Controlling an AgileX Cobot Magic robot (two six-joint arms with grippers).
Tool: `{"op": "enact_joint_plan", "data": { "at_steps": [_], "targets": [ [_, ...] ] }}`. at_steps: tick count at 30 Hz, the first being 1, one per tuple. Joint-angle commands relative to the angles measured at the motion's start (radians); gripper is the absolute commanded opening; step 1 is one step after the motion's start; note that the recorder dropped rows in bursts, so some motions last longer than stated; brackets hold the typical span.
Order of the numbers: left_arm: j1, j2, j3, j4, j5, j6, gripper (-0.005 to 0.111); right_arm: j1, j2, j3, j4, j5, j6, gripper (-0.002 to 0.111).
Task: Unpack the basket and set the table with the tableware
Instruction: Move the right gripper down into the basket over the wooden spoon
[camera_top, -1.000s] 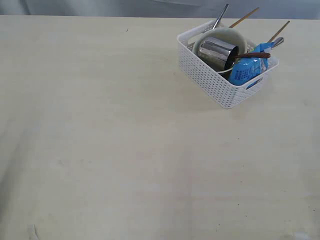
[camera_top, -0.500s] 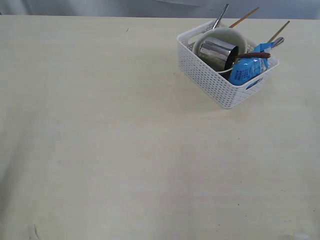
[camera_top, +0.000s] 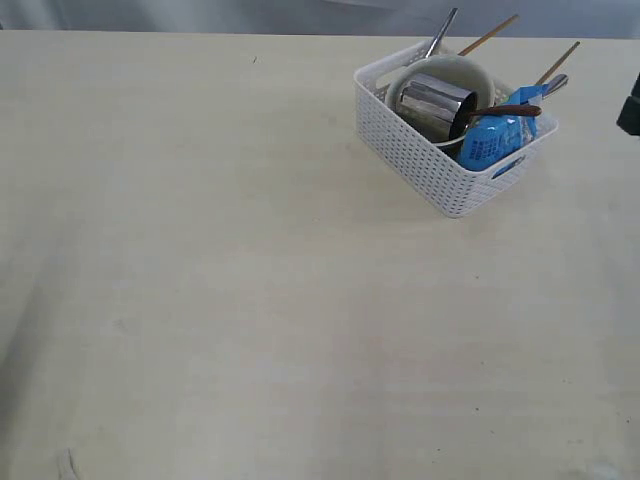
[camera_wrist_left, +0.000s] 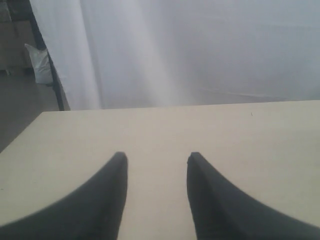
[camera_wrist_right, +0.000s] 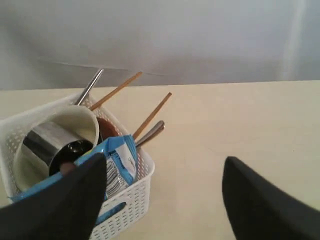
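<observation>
Next, I move my right gripper to the red-brown spoon's loose end (camera_top: 525, 110) (camera_wrist_right: 68, 167) above the blue snack bag and close it there.
The white basket (camera_top: 440, 165) stands on the table (camera_top: 250, 300) at the far right. In it lies a cream bowl (camera_top: 470, 72) with the shiny steel cup (camera_top: 437, 103) on its side and a red-brown spoon (camera_top: 510, 112) across it. Two chopsticks (camera_top: 490, 35) and steel handles (camera_top: 442, 32) stick out over the far rim. My right gripper (camera_wrist_right: 165, 160) is open and empty, hanging near the basket (camera_wrist_right: 125, 210) on the blue bag's (camera_wrist_right: 117, 162) side. My left gripper (camera_wrist_left: 156, 156) is open over bare table (camera_wrist_left: 150, 130), with nothing between its fingers.
A blue snack bag (camera_top: 495, 135) leans inside the basket's right end. A dark part of my right arm (camera_top: 630, 105) shows at the right edge of the exterior view. A grey curtain (camera_wrist_left: 200, 50) hangs behind the table's far edge.
A dark part of the right arm has come into the exterior view at its right edge. The basket and its contents have not moved.
</observation>
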Motion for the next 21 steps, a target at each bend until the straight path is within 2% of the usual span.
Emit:
{"op": "enact_joint_plan", "data": {
  "at_steps": [1, 5, 12, 15, 21],
  "targets": [
    [-0.005, -0.001, 0.003, -0.005, -0.005, -0.005, 0.038, 0.004, 0.057, -0.044, -0.04, 0.024, -0.007, 0.079],
    [-0.005, -0.001, 0.003, -0.005, -0.005, -0.005, 0.038, 0.004, 0.088, -0.081, -0.041, 0.025, -0.009, 0.078],
    [-0.005, -0.001, 0.003, -0.005, -0.005, -0.005, 0.038, 0.004, 0.124, -0.19, -0.099, 0.13, -0.011, 0.067],
    [-0.005, -0.001, 0.003, -0.005, -0.005, -0.005, 0.038, 0.036, 0.176, -0.282, -0.096, 0.272, -0.009, 0.057],
    [-0.005, -0.001, 0.003, -0.005, -0.005, -0.005, 0.038, 0.146, 0.37, -0.572, -0.077, 0.661, -0.007, 0.059]
  ]
}}
